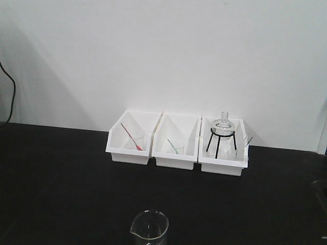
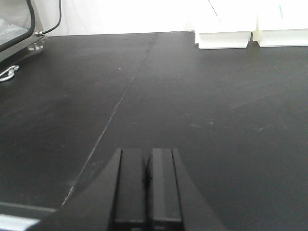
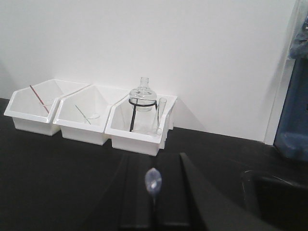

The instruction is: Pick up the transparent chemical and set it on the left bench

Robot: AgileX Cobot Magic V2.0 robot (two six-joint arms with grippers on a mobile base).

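Note:
Next, my right gripper lets go of the clear dropper inside the empty glass beaker (image 1: 143, 231), which is at the front edge of the bench.
Three white bins stand in a row against the back wall. The right bin (image 1: 223, 166) holds a clear flask (image 1: 223, 125) on a black tripod, and a clear beaker with a clear rod (image 1: 242, 149) beside it. The same flask (image 3: 143, 91) and clear rod (image 3: 159, 114) show in the right wrist view. My left gripper (image 2: 146, 179) is shut and empty, low over the black bench. My right gripper (image 3: 153, 192) is shut, well short of the bins. A small clear blob (image 3: 153, 181) shows at its finger seam. Neither gripper shows in the front view.
The left bin (image 1: 127, 153) holds a beaker with a red rod (image 1: 132, 138). The middle bin (image 1: 174, 160) holds one with a green rod (image 1: 172, 146). An empty glass beaker (image 1: 149, 228) stands at the front edge. A metal device (image 2: 17, 24) is far left, a dark basin (image 3: 276, 197) right.

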